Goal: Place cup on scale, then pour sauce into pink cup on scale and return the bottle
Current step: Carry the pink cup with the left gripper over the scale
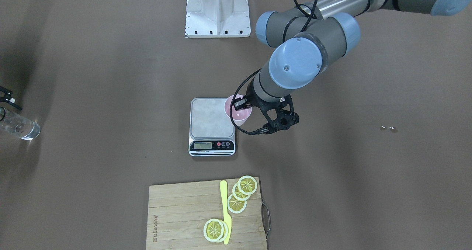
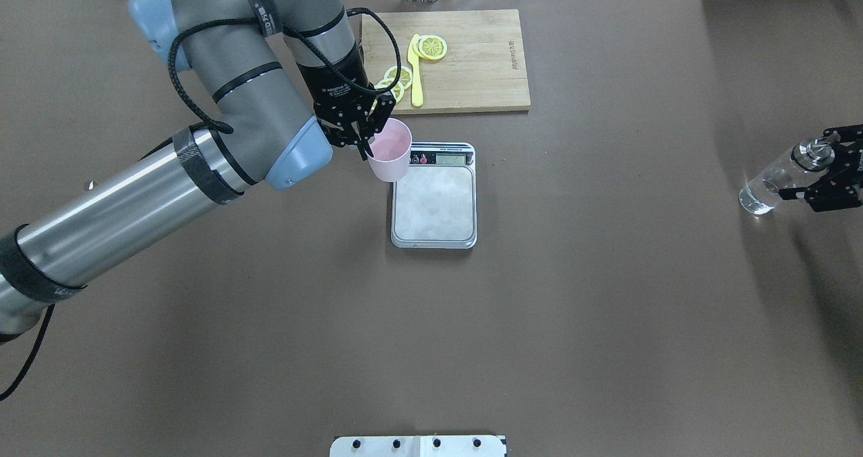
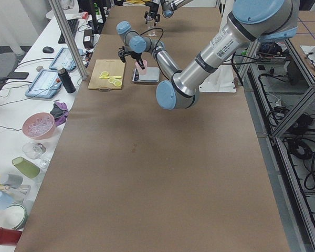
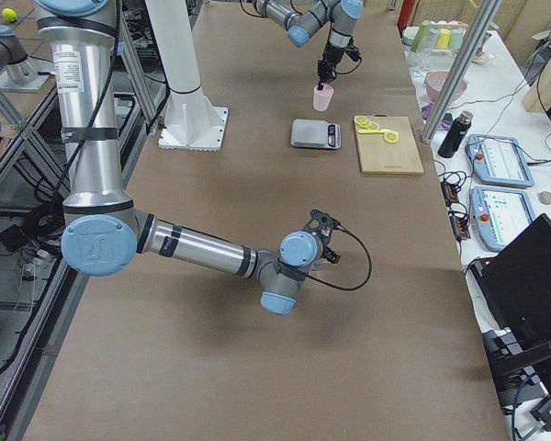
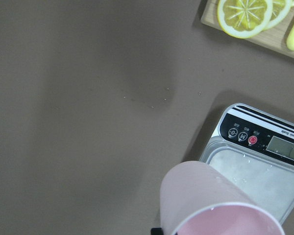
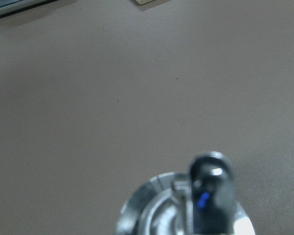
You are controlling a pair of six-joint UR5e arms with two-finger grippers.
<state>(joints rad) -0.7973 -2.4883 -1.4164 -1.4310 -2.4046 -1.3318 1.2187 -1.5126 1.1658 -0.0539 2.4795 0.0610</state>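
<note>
Next, I set the pale pink cup down with my left gripper on the scale's steel platform, in line with its display (image 1: 204,121) (image 5: 268,197).
My left gripper (image 2: 369,139) is shut on the rim of the pale pink cup (image 2: 390,151). The cup (image 1: 238,110) hangs upright just off the scale's edge, on the robot's left of the steel platform. The scale (image 2: 435,197) has nothing on its platform (image 1: 211,118), and the left wrist view shows the cup (image 5: 210,205) beside the scale's button strip (image 5: 255,138). Far to the robot's right, my right gripper (image 2: 817,174) straddles the upper part of the clear bottle (image 2: 772,189) of colourless sauce. I cannot tell whether its fingers press the bottle.
A bamboo cutting board (image 1: 206,215) with lemon slices (image 1: 247,184) and a yellow knife (image 1: 225,213) lies beyond the scale on the far side from the robot. The white arm base plate (image 1: 217,10) sits at the robot's edge. A small scrap (image 1: 387,127) lies on the brown table.
</note>
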